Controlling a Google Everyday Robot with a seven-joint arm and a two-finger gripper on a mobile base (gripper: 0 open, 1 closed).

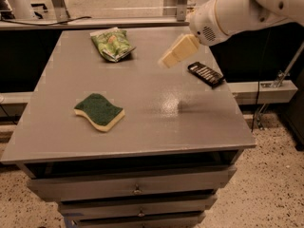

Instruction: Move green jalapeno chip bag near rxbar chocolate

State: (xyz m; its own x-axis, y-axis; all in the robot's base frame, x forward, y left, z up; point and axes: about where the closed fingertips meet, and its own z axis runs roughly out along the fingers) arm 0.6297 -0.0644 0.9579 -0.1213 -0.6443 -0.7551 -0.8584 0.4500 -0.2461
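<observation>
I will grip the green jalapeno chip bag's side (125, 47) nearest the rxbar chocolate, as the bag must move toward that bar.
The green jalapeno chip bag (113, 43) lies crinkled near the far left of the grey table (142, 127). The rxbar chocolate (205, 74), a flat black bar with white lettering, lies near the table's right edge. My gripper (170, 59) hangs above the table between them, left of the bar and well right of the bag. Its cream-coloured fingers (178, 51) point down and left. It holds nothing that I can see.
A dark green sponge with a yellow base (99, 111) lies on the left front of the table. Drawers (137, 190) sit under the tabletop. My white arm (247, 11) reaches in from the upper right. A counter (95, 23) runs behind the table.
</observation>
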